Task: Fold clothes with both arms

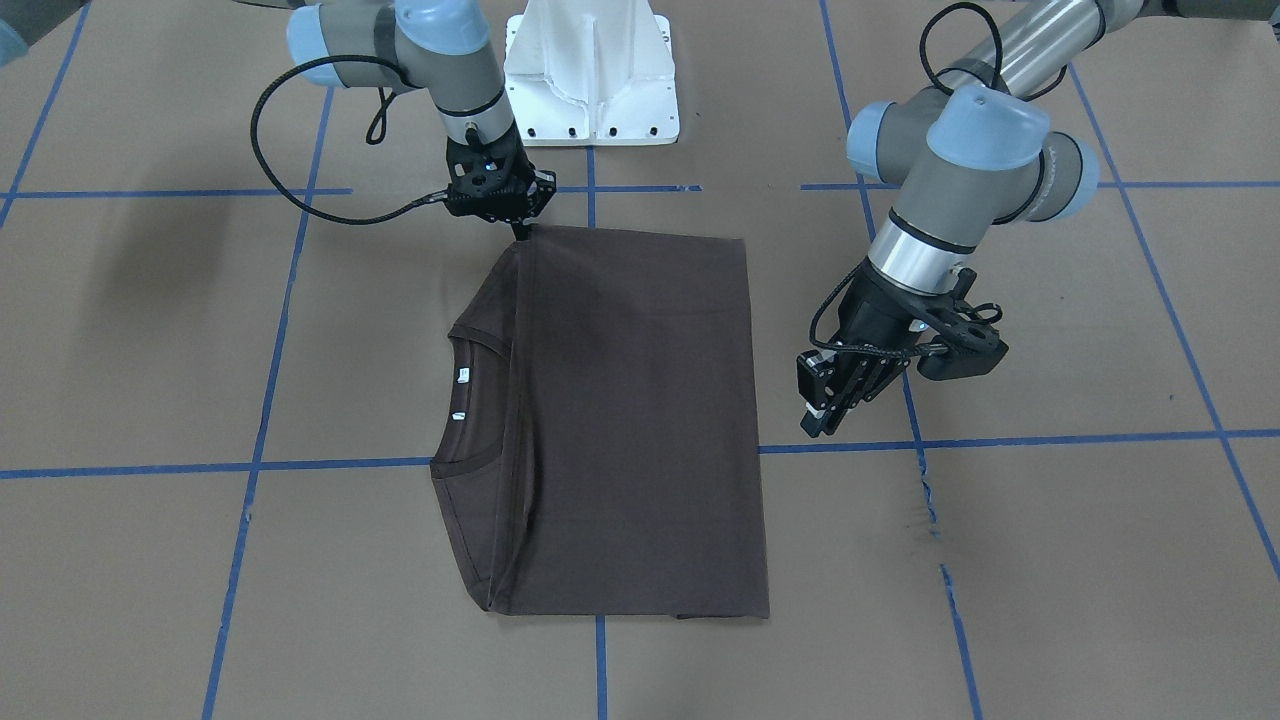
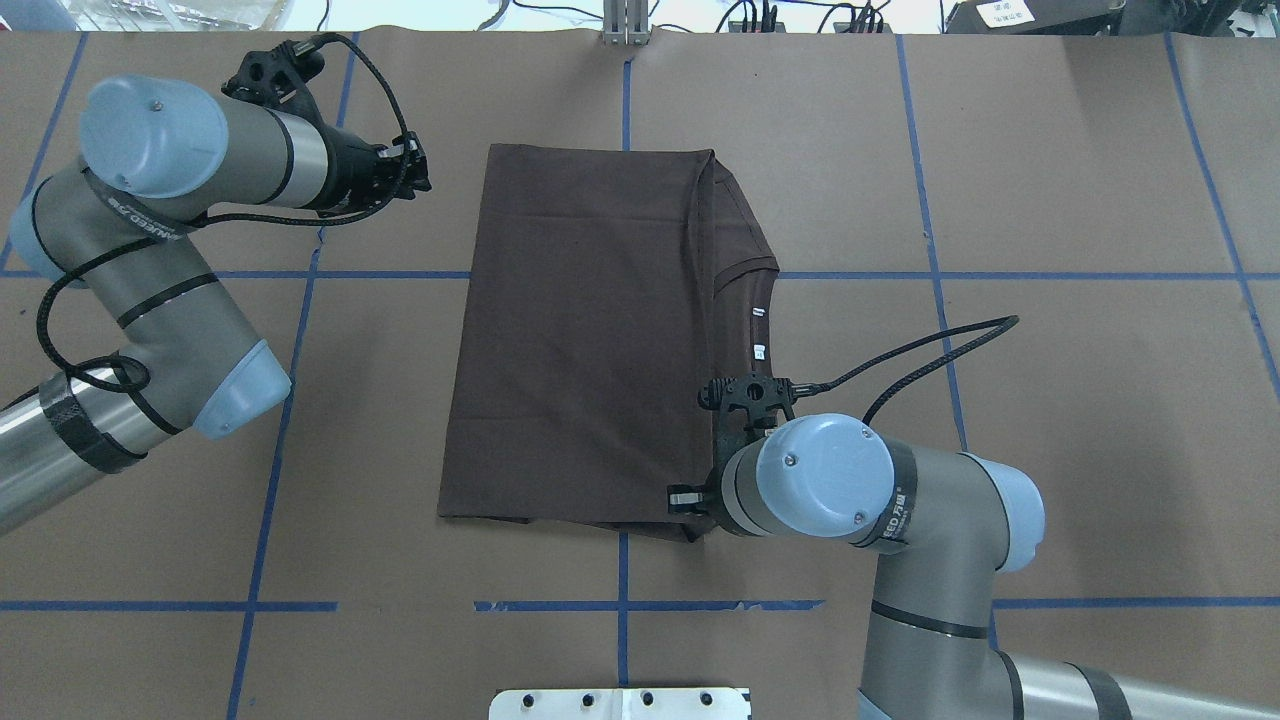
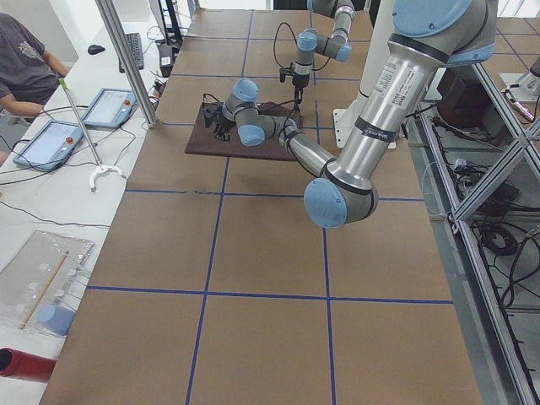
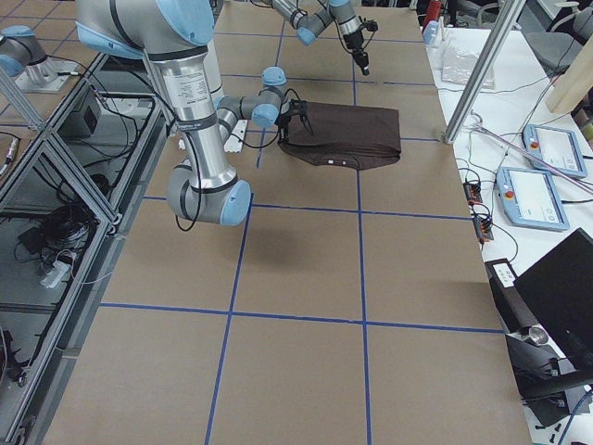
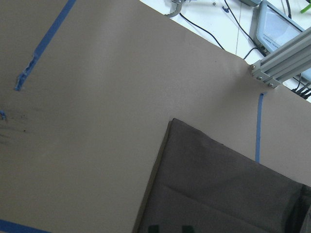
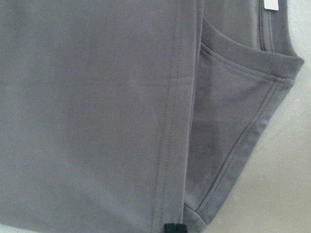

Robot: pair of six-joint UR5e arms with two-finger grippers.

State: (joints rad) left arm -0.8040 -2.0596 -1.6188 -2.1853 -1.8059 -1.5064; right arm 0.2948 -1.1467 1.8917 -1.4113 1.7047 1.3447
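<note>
I have the folded edge beside the under layer's corner pinched in my right gripper, so I will open it, turn it at an angle and take both corners together [image 6: 190, 219].
The dark brown T-shirt [image 1: 640, 420] lies folded into a rectangle on the brown table, its collar [image 1: 470, 400] and white neck labels showing past the folded edge. My right gripper [image 1: 522, 234] stands at the shirt's corner nearest the robot base, its fingers pinched on the hem; in the right wrist view one black fingertip [image 6: 175, 228] sits on the shirt [image 6: 97, 121]. In the overhead view that corner shows beside my right wrist. My left gripper [image 1: 815, 425] [image 2: 425, 170] hovers open and empty beside the shirt's [image 2: 580, 340] far left corner, clear of the cloth [image 5: 228, 189].
The white pedestal base [image 1: 590, 80] stands at the robot's side of the table. Blue tape lines [image 1: 260, 400] cross the brown surface. Beyond the far edge are an aluminium post [image 3: 126, 59], tablets [image 3: 110, 105] and a seated person [image 3: 25, 67].
</note>
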